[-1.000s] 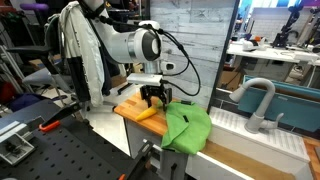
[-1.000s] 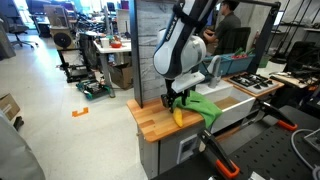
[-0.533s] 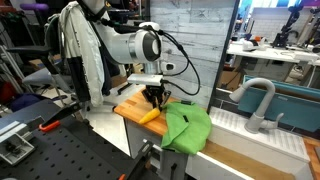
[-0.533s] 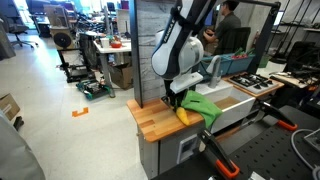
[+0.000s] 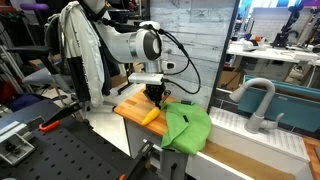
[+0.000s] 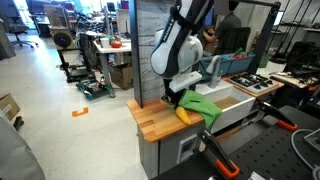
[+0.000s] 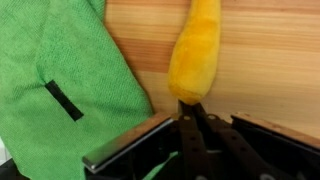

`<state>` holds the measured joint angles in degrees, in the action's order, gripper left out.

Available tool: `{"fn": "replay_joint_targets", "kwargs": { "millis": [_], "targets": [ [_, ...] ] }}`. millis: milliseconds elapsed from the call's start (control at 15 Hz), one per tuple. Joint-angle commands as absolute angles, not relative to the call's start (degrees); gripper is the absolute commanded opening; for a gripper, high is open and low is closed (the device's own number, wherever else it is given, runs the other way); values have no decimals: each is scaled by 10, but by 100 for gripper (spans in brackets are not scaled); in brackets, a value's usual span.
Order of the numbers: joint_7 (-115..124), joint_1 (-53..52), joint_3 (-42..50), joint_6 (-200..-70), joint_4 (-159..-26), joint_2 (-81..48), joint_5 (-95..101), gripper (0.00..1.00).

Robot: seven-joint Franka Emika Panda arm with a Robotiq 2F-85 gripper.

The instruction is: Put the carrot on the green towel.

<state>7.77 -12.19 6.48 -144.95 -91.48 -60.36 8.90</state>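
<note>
The robot's gripper will let go of the carrot on the middle of the crumpled green towel (image 5: 190, 133).
The yellow-orange carrot (image 7: 195, 50) lies on the wooden counter (image 7: 270, 60), just beside the edge of the green towel (image 7: 50, 90). My gripper (image 7: 190, 108) is shut, its dark fingers pressed together on the carrot's near end. In both exterior views the gripper (image 5: 155, 100) (image 6: 178, 100) points straight down onto the carrot (image 5: 148, 115) (image 6: 188, 116). The crumpled towel (image 5: 188, 128) (image 6: 203, 104) lies right next to it, and the carrot still rests on the wood.
The wooden counter (image 5: 128, 108) (image 6: 150, 120) is small, with drop-off edges close on three sides. A sink with a grey faucet (image 5: 255, 100) adjoins beyond the towel. A panel wall (image 5: 195, 40) stands behind the counter. Black tables with tools fill the foreground.
The jaws went from open around the carrot's end to shut on it. The arm has barely moved, and the carrot has shifted and turned slightly.
</note>
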Motion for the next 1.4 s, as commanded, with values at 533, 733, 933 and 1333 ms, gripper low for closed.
{"fn": "replay_joint_targets", "kwargs": {
  "millis": [533, 733, 933, 1333],
  "targets": [
    [57, -86, 50, -1447, -954, -528, 83, 1],
    [50, -68, 46, -1453, -979, -495, 79, 1],
    [45, -47, 43, -1462, -1006, -465, 73, 1],
    [41, -4, 39, -1476, -1042, -434, 52, 1]
  ]
}}
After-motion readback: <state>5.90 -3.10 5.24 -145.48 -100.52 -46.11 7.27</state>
